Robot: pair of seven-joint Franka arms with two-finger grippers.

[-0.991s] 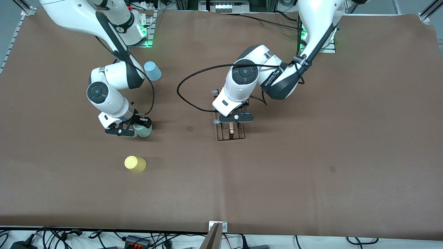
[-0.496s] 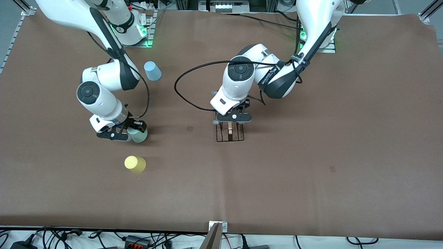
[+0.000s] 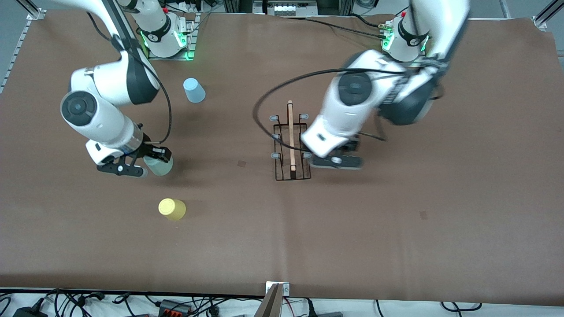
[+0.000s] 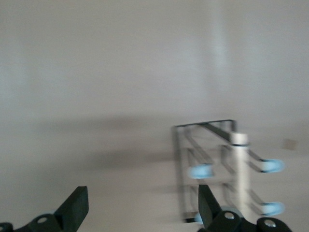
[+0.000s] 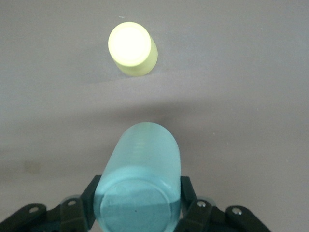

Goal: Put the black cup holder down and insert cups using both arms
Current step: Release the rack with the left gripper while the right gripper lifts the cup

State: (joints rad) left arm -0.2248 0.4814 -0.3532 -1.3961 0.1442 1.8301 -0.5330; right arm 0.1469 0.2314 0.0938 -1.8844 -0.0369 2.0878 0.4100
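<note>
Next, I release the pale green cup with my right gripper on the black cup holder's peg [image 3: 275, 127] nearest the light blue cup. The pale green cup is held above the table.
The black cup holder [image 3: 291, 143] stands on the table, with its wooden rod [image 3: 291, 132] on top and grey-tipped pegs at the sides. It also shows in the left wrist view [image 4: 227, 169]. My left gripper [image 3: 337, 162] is open and empty, up beside the holder toward the left arm's end; its fingers [image 4: 77, 208] stand wide apart. My right gripper [image 3: 150, 162] is shut on the pale green cup [image 3: 161, 167] and holds it above the table [image 5: 140, 183]. The yellow cup [image 3: 172, 209] [image 5: 131, 48] and the light blue cup [image 3: 194, 90] stand on the table.
A brown mat [image 3: 396, 220] covers the table. The left arm's black cable [image 3: 273, 94] loops over the holder's end that is farther from the front camera. Cables and plugs [image 3: 167, 304] lie along the edge nearest that camera.
My left gripper let go of the holder, rose and swung toward the left arm's end. My right gripper lifted the green cup and moved toward the right arm's end.
</note>
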